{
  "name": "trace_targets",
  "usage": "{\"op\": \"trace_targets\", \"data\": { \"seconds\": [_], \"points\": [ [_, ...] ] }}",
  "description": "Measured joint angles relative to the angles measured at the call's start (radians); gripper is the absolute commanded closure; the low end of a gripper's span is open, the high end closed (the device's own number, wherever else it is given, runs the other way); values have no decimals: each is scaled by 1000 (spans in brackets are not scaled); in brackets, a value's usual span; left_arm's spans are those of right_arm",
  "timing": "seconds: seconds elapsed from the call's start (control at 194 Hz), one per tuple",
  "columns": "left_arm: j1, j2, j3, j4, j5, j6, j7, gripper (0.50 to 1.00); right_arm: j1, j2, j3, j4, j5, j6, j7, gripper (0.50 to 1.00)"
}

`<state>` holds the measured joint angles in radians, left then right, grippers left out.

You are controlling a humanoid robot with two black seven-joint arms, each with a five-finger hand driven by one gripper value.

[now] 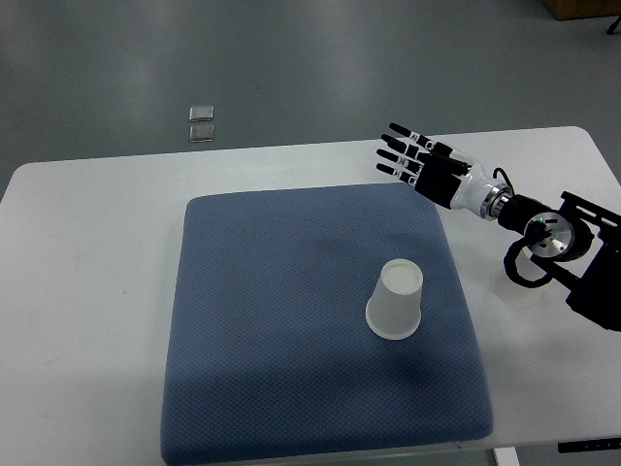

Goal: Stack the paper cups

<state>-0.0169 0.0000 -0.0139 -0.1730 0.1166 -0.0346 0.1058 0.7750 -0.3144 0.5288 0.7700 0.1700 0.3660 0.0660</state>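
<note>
The robot's right gripper should move next to the white paper cup's upper part (pixel 527 262), on the white table beside the blue mat, and then close there.
A white paper cup (pixel 396 299) stands upside down on the blue mat (pixel 291 330), right of the mat's middle. A second white paper cup (pixel 515 289) stands on the white table to the right of the mat, partly hidden under my right forearm. My right hand (pixel 412 156) is open and empty, fingers spread and pointing left, above the mat's far right corner. It is well apart from both cups. My left arm is out of view.
The white table (pixel 87 291) carries the mat. Its far edge runs along the top, with grey floor beyond. Two small shiny squares (pixel 202 122) lie on the floor past the table's far edge.
</note>
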Motion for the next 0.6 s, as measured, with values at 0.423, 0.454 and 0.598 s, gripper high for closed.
{"op": "trace_targets", "data": {
  "seconds": [0.423,0.454,0.598],
  "points": [
    [0,0,1,11,0,2,-4,500,-11,0,4,-2,-47,26,8,572],
    [0,0,2,13,0,5,-3,500,-10,-1,6,-2,-48,27,8,572],
    [0,0,3,16,0,10,-3,500,-16,-2,26,-4,-37,25,9,572]
  ]
}}
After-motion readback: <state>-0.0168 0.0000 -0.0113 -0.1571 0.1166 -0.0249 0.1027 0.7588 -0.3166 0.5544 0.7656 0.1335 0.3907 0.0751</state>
